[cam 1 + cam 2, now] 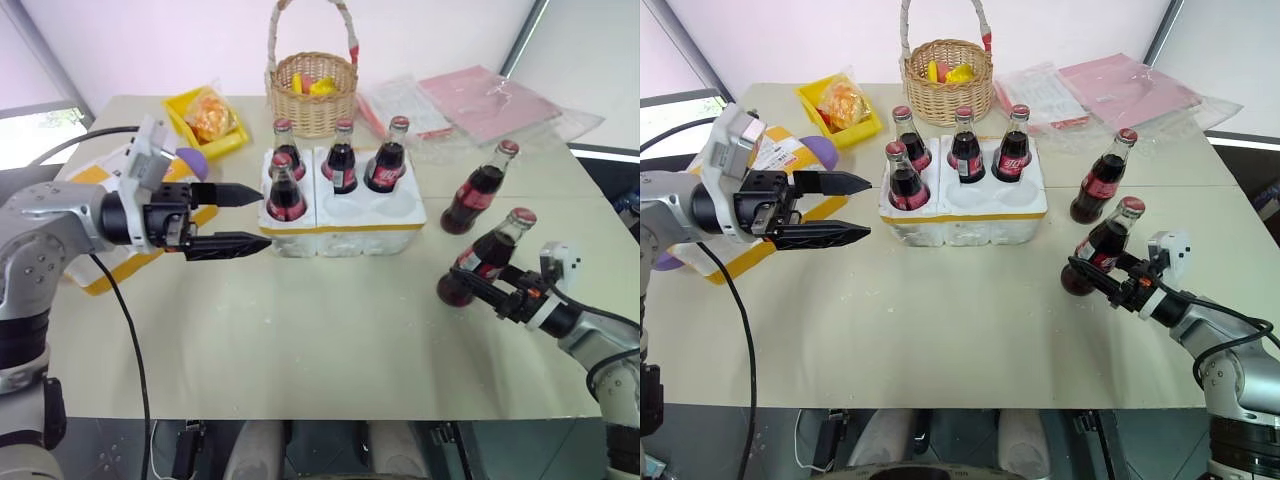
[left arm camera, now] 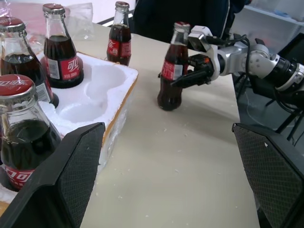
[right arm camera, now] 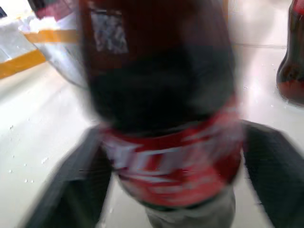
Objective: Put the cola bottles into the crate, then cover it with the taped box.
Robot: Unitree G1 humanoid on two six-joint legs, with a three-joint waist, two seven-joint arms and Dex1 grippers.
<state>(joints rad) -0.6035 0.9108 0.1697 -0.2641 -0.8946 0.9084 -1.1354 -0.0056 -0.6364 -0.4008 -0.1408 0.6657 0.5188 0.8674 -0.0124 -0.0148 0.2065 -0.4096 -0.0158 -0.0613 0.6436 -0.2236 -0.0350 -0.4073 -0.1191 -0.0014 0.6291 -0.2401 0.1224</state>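
Observation:
The robot's right gripper will release the cola bottle in the crate's empty front middle hole (image 1: 343,208), beside the front bottle. The held bottle now stands upright with its base on the table.
The crate (image 1: 345,228), a low white foam block with a yellow band, stands mid-table with several cola bottles (image 1: 341,160) upright in its wells. Its two front right wells (image 2: 90,111) are empty. One loose cola bottle (image 1: 478,190) stands to the right of the crate. Nearer to me, another cola bottle (image 1: 497,243) stands upright with its base at the table, and my right gripper (image 1: 475,280) is shut on its lower body. My left gripper (image 1: 235,218) is open and empty, pointing at the crate's left front corner. The taped box (image 1: 775,155) lies behind my left arm.
A wicker basket (image 1: 312,95) and a yellow tray of snacks (image 1: 205,118) stand at the back. Clear plastic bags (image 1: 470,100) lie at the back right. A purple piece (image 1: 190,160) sits by the taped box. Bare tabletop (image 1: 330,330) stretches in front of the crate.

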